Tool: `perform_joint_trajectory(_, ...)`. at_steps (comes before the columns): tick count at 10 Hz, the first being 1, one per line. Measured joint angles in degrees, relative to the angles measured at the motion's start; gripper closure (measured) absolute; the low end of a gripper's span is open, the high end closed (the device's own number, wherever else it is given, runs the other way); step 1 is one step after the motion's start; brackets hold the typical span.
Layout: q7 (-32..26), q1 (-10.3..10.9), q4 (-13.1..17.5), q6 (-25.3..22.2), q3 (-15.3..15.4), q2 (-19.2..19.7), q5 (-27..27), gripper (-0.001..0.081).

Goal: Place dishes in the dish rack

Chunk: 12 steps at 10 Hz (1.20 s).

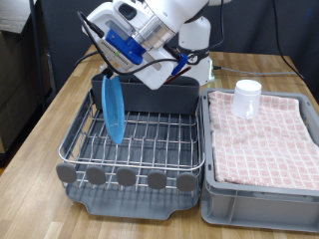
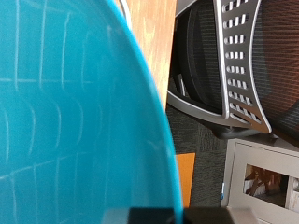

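Next, I release the bright blue plate among the silver wires just behind the rack's middle front disc (image 1: pixel 122 159).
The bright blue plate (image 1: pixel 113 112) hangs on edge from my gripper over the dish rack (image 1: pixel 150 149), at the exterior view's left, its lower rim still above the silver wires. My gripper (image 1: pixel 104 72) is tilted down onto the plate's top rim and is shut on it. In the wrist view the blue plate (image 2: pixel 75 112) fills most of the picture, right against a dark fingertip (image 2: pixel 154 216). The small white cup (image 1: pixel 247 98) stands upside down on the pink checked cloth. A brown handle pokes up from the rack's back compartment.
The grey crate (image 1: pixel 261 194) lined with pink checked cloth stands against the rack on the exterior view's right. The rack's tall grey back compartment (image 1: pixel 164 98) is just behind the plate. A mesh office chair (image 2: pixel 238 65) stands on the floor beyond the wooden table.
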Motion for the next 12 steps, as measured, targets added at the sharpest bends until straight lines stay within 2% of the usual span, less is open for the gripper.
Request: perform_joint_trajectory(12,4.01,0.17,-1.97,2.88,0.66,1.65,-0.54,0.0789)
